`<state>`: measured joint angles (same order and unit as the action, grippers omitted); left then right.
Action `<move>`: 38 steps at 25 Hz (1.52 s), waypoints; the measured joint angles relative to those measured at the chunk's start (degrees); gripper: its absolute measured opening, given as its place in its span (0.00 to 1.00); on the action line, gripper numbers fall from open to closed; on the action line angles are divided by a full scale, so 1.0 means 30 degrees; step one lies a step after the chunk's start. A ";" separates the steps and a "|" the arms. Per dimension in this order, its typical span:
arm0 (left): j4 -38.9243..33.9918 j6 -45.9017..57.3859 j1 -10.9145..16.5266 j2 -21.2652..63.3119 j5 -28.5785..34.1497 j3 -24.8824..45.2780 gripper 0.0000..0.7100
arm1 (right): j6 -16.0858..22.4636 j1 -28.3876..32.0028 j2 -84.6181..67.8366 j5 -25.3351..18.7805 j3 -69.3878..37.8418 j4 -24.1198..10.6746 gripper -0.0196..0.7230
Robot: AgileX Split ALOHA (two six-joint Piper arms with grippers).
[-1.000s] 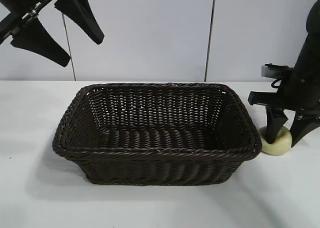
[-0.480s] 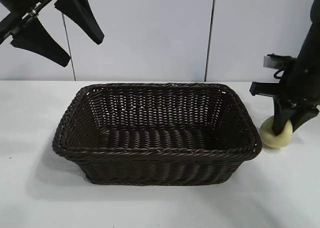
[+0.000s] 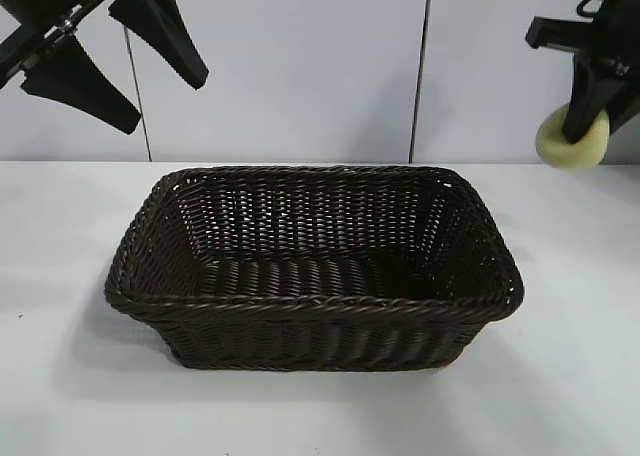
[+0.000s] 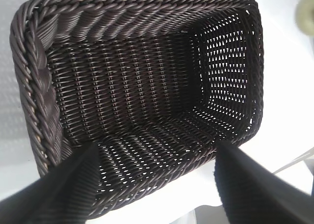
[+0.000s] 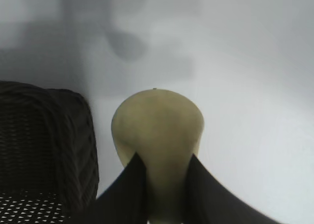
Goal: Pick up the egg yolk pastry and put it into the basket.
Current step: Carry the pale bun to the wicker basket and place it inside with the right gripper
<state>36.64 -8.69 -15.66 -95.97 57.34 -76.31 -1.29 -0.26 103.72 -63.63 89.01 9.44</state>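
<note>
The robot's right gripper will release the egg yolk pastry, now hanging well above the table, on the bottom of the basket, just off its middle [image 3: 358,275] toward that gripper's end.
The pale yellow egg yolk pastry [image 3: 573,139] hangs well above the table at the far right, beyond the basket's right end, pinched between the black fingers of my right gripper [image 3: 585,126]. In the right wrist view the pastry [image 5: 158,130] is squeezed between both fingers, with a corner of the basket [image 5: 44,135] below and beside it. The dark brown wicker basket [image 3: 310,306] stands in the middle of the white table and holds nothing. My left gripper [image 3: 130,71] hangs open high at the upper left; its wrist view looks down into the basket [image 4: 29,76].
White table [image 3: 560,396] all round the basket, with a pale panelled wall [image 3: 300,66] behind. The basket's flared braided rim [image 3: 490,276] rises between the held pastry and the basket's inside.
My right gripper closed on the pastry where it lay on the table by the basket's right end, then lifted it up. The left arm and basket have not moved.
</note>
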 joint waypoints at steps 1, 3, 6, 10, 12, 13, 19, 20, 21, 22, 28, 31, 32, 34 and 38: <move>0.0000 0.0000 0.0000 0.0000 0.0000 0.0000 0.69 | 0.0000 0.0000 -0.0219 -0.0019 0.0043 0.0064 0.21; 0.0000 0.0000 0.0000 0.0000 0.0000 0.0000 0.69 | 0.0000 0.0000 -0.0476 -0.0160 0.0067 0.0133 0.21; 0.0000 0.0000 0.0000 0.0000 0.0000 0.0000 0.69 | -0.0017 0.0000 -0.0534 -0.0407 0.0074 0.0434 0.21; 0.0000 0.0000 0.0000 0.0000 0.0000 0.0000 0.69 | -0.0386 -0.0452 -0.0534 -0.0445 0.0074 0.1084 0.21; 0.0000 0.0000 0.0000 0.0000 0.0021 0.0000 0.69 | -0.0500 -0.1141 -0.0534 -0.0425 0.0074 0.1191 0.21; 0.0000 0.0000 0.0000 0.0000 0.0026 0.0000 0.69 | -0.0517 -0.1496 -0.0534 -0.0425 0.0074 0.1228 0.21; 0.0000 0.0000 0.0000 0.0000 0.0273 0.0000 0.69 | -0.0499 -0.4176 -0.0534 -0.0253 0.0074 0.1391 0.21; 0.0000 0.0000 0.0000 0.0000 0.0299 0.0000 0.69 | -0.0444 -0.4543 -0.0534 -0.0253 0.0074 0.1408 0.21; 0.0000 0.0000 0.0000 0.0000 0.0315 0.0000 0.69 | -0.0348 -0.4968 -0.0534 -0.0238 0.0074 0.1408 0.21; 0.0000 0.0000 0.0000 0.0000 0.0315 0.0000 0.69 | -0.0275 -0.5372 -0.0534 -0.0238 0.0074 0.1408 0.21; -0.0015 0.0000 0.0000 0.0000 0.0315 0.0000 0.69 | 0.0135 -0.7404 -0.0534 0.0164 0.0074 0.1426 0.21; -0.0015 0.0000 0.0000 0.0000 0.0325 0.0000 0.69 | 0.0429 -0.8129 -0.0534 0.0282 0.0074 0.1440 0.21; -0.0015 0.0000 0.0000 0.0000 0.0325 0.0000 0.69 | 0.0429 -0.8315 -0.0534 0.0428 0.0074 0.1440 0.21; -0.0015 0.0000 0.0000 0.0000 0.0325 0.0000 0.69 | 0.0429 -0.8552 -0.0534 0.0894 -0.0009 0.1463 0.21; -0.0035 0.0000 0.0000 0.0000 0.0338 0.0000 0.69 | 0.0568 -0.8629 -0.0056 0.1107 -0.0102 0.1487 0.21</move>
<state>36.54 -8.69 -15.66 -95.97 58.35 -76.31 0.42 -26.15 103.55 -60.31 88.71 13.90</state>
